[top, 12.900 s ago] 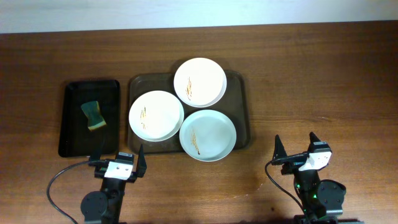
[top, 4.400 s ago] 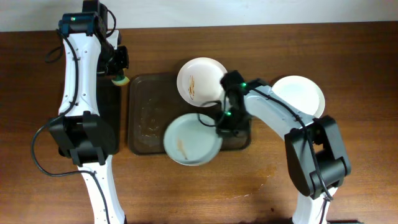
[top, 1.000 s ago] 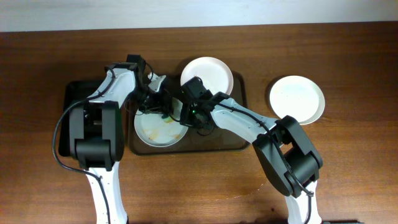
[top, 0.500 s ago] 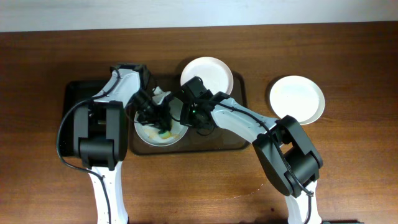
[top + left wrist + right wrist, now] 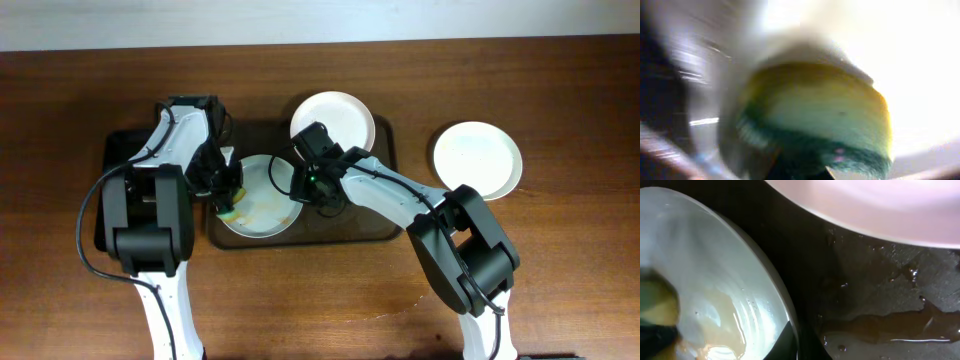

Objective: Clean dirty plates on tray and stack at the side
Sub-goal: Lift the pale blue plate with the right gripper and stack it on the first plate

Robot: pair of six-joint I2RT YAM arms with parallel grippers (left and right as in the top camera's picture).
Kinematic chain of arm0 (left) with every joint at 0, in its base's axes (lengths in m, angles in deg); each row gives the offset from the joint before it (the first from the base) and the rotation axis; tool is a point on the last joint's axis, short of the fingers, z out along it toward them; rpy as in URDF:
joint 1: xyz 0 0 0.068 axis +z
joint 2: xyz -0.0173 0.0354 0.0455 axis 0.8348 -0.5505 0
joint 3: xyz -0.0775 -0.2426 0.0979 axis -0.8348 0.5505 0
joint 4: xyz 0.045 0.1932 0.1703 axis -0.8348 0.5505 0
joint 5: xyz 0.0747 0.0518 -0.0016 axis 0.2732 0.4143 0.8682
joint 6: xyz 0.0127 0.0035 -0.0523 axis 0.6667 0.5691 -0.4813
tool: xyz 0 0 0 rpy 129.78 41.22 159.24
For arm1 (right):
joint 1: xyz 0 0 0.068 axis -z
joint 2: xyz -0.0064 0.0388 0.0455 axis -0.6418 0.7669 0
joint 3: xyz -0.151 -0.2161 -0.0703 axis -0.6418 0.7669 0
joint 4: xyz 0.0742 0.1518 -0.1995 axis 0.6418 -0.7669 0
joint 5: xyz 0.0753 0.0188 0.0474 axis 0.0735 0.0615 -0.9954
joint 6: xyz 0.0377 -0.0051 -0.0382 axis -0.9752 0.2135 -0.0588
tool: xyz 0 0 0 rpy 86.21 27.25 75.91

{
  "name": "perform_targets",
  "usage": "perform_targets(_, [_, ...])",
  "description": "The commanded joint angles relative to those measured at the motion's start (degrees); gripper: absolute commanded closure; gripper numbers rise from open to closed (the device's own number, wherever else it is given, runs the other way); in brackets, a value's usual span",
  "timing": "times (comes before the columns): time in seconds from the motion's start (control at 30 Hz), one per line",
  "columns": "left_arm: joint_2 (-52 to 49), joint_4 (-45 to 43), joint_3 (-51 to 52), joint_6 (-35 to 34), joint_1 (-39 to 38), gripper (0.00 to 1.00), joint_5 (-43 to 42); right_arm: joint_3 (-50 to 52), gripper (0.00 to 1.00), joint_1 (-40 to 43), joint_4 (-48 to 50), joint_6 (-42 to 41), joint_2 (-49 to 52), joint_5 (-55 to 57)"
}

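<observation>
Next, I set the pale blue-green plate, which lies on the brown tray now, down with my right gripper on top of the white plate on the table point(image 5: 476, 155).
A pale blue-green plate point(image 5: 265, 195) with brown smears lies on the dark brown tray point(image 5: 372, 218). My right gripper point(image 5: 303, 186) is shut on that plate's right rim point(image 5: 790, 320), one dark finger point(image 5: 782, 347) lying over the wet inside. My left gripper point(image 5: 226, 197) is shut on a yellow-green sponge point(image 5: 231, 212) pressed at the plate's left edge. The blurred sponge point(image 5: 815, 115) fills the left wrist view. A white plate point(image 5: 333, 118) sits at the tray's back, its upper face close above in the right wrist view point(image 5: 880, 205). Another white plate point(image 5: 478, 160) rests on the table to the right.
A black tray point(image 5: 108, 205) lies left of the brown one, mostly under my left arm. The brown tray's floor point(image 5: 880, 300) is wet, with brownish puddles. The wall edge runs along the table's far side.
My left gripper has dragged the sponge from the plate's middle, over its front, to its left rim. The right gripper has taken hold of the rim, and the plate has moved from the tray's front right to its left side.
</observation>
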Motion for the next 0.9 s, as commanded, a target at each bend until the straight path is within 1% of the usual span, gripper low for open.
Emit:
perform_targets(0.0, [-4.0, 1.33, 1.07, 18.82, 0.96, 0.99, -25.51, -0.22, 0.96, 0.61, -0.15, 1.27, 1.2, -1.62])
perform_targets(0.03, [-4.0, 1.7, -0.02, 19.78, 1.62, 0.99, -29.07, -0.22, 0.96, 0.63, -0.17, 1.73, 1.2, -2.64])
perform_targets(0.07, [-4.0, 2.58, -3.02, 22.01, 3.39, 0.99, -35.76, -0.22, 0.96, 0.72, -0.15, 2.19, 1.2, -3.91])
perform_targets(0.1, [-4.0, 3.28, -4.96, 23.45, 4.57, 0.99, -39.82, -0.24, 0.96, 0.85, -0.11, 2.38, 1.2, -4.52])
perform_targets(0.13, [-4.0, 3.56, -8.52, 23.65, 6.93, 0.99, -46.25, -0.24, 0.96, 1.22, -0.13, 2.84, 1.16, -5.44])
perform_targets(0.2, [-4.0, 2.4, -13.44, 23.61, 11.37, 0.99, -54.1, -0.87, 0.96, 2.47, -0.15, 6.19, 0.59, -9.62])
perform_targets(0.27, [-4.0, 2.25, -15.89, 23.61, 14.29, 0.99, -55.15, -1.14, 0.96, 2.91, -0.39, 9.77, -2.27, -10.64])
perform_targets(0.33, [-4.0, 2.25, -16.63, 23.61, 16.15, 0.99, -55.12, -1.16, 0.96, 2.91, -2.78, 12.61, -7.06, -7.89])
perform_targets(0.43, [-4.0, 2.27, -16.63, 23.61, 17.62, 0.99, -52.26, -1.16, 0.96, 2.78, -12.31, 17.27, -18.49, 4.37])
perform_targets(0.5, [-4.0, 1.68, -16.63, 22.95, 17.59, 0.99, -49.83, -1.16, 0.96, 2.78, -17.31, 18.25, -24.06, 14.75])
perform_targets(0.53, [-4.0, 0.42, -16.63, 18.62, 17.53, 0.99, -46.12, -1.14, 0.96, 2.78, -20.7, 18.27, -27.71, 24.81])
perform_targets(0.57, [-4.0, -0.79, -16.63, 15.58, 17.27, 0.99, -43.12, -1.14, 0.96, 2.78, -22.62, 18.49, -29.77, 32.09])
perform_targets(0.6, [-4.0, -1.77, -16.63, 13.94, 16.76, 0.99, -41.22, -1.14, 0.96, 2.78, -23.8, 18.67, -30.75, 37.44])
perform_targets(0.7, [-4.0, -2.64, -17.46, 10.27, 14.64, 0.99, -35.45, -1.14, 0.96, 1.88, -25.99, 18.64, -30.36, 47.08])
perform_targets(0.73, [-3.91, -2.4, -18.43, 8.59, 13.79, 0.99, -32.33, -1.14, 0.96, 0.94, -26.43, 18.67, -29.99, 50.38])
perform_targets(0.77, [-3.89, -1.68, -20.39, 7.72, 12.46, 0.99, -28.74, -1.14, 0.96, -1.2, -27.26, 18.64, -29.22, 56.94])
perform_targets(0.8, [-3.89, -0.07, -23.87, 6.12, 10.58, 0.99, -23.69, -1.14, 0.96, -2.82, -28.0, 18.67, -28.79, 61.18])
perform_targets(0.87, [-3.89, 1.88, -28.44, 4.48, 7.96, 0.99, -17.09, -1.11, 0.96, -5.79, -29.68, 18.67, -28.04, 67.04])
